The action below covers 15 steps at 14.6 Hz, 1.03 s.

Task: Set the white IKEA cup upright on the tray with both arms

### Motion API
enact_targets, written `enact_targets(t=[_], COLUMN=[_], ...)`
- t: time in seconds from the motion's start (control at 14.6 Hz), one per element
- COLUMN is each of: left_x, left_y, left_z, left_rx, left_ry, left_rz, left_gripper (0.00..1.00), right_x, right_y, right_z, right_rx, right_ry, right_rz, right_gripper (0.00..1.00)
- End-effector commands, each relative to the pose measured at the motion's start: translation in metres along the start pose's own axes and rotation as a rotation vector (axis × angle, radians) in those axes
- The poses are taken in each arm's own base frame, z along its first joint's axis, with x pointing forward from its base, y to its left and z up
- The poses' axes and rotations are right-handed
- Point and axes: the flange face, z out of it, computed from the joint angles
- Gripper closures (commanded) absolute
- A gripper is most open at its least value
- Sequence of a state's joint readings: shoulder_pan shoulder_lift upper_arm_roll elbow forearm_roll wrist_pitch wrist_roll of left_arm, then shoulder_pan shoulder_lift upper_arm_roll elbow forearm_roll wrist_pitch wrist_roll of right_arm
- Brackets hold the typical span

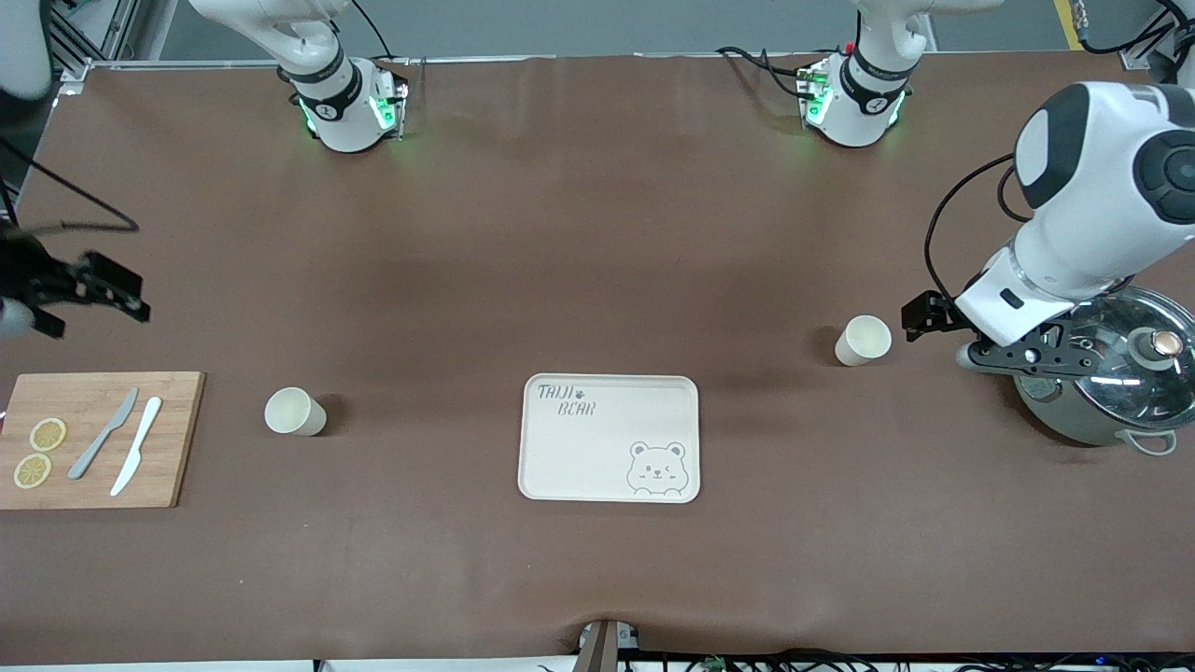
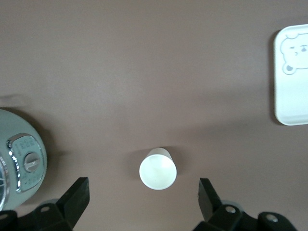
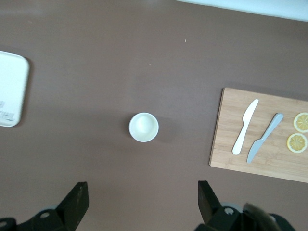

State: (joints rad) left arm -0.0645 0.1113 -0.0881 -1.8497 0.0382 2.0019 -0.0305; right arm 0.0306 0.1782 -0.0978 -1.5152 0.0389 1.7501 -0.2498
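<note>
My left gripper will grip the white cup's rim point(image 1: 890, 329) point(image 2: 142, 179) on the side toward the pale green pot, with one finger inside the white cup.
Two white cups stand on the brown table with their openings up. One cup point(image 1: 863, 340) point(image 2: 158, 169) is toward the left arm's end. The other cup point(image 1: 295, 412) point(image 3: 143, 127) is toward the right arm's end. The cream bear tray point(image 1: 609, 437) point(image 2: 291, 77) point(image 3: 10, 89) lies between them with nothing on it. My left gripper point(image 1: 921, 315) point(image 2: 143, 199) hovers open beside the first cup, and in the left wrist view the cup sits just ahead of the gap between the fingers. My right gripper point(image 1: 117, 287) point(image 3: 143, 202) hangs open over bare table, apart from the second cup.
A pale green electric pot with a glass lid point(image 1: 1111, 383) point(image 2: 19, 166) sits under the left arm's wrist. A wooden cutting board point(image 1: 93, 471) point(image 3: 269, 159) with two knives and two lemon slices lies beside the second cup, at the right arm's end.
</note>
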Motion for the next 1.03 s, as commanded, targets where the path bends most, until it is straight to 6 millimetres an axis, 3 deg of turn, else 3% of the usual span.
enact_targets(t=[0.0, 0.27, 0.55, 0.69, 0.96], left_x=[-0.044, -0.069, -0.072, -0.071, -0.071], left_y=[-0.012, -0.046, -0.052, -0.055, -0.060], left_z=[0.027, 0.061, 0.054, 0.061, 0.060], left_rx=[-0.005, 0.003, 0.005, -0.002, -0.050], left_ry=[0.032, 0.039, 0.038, 0.028, 0.034], left_rz=[0.024, 0.048, 0.051, 0.042, 0.004], left_gripper=[0.00, 0.00, 0.00, 0.00, 0.00], right_x=[0.022, 0.041, 0.047, 0.043, 0.036], right_y=[0.014, 0.024, 0.029, 0.039, 0.034], right_z=[0.042, 0.097, 0.135, 0.155, 0.198], right_rx=[-0.039, -0.054, -0.047, -0.041, -0.038], right_ry=[-0.020, -0.028, -0.054, -0.054, -0.046], right_rz=[-0.025, -0.058, -0.115, -0.134, -0.151], right_gripper=[0.00, 0.00, 0.00, 0.00, 0.00])
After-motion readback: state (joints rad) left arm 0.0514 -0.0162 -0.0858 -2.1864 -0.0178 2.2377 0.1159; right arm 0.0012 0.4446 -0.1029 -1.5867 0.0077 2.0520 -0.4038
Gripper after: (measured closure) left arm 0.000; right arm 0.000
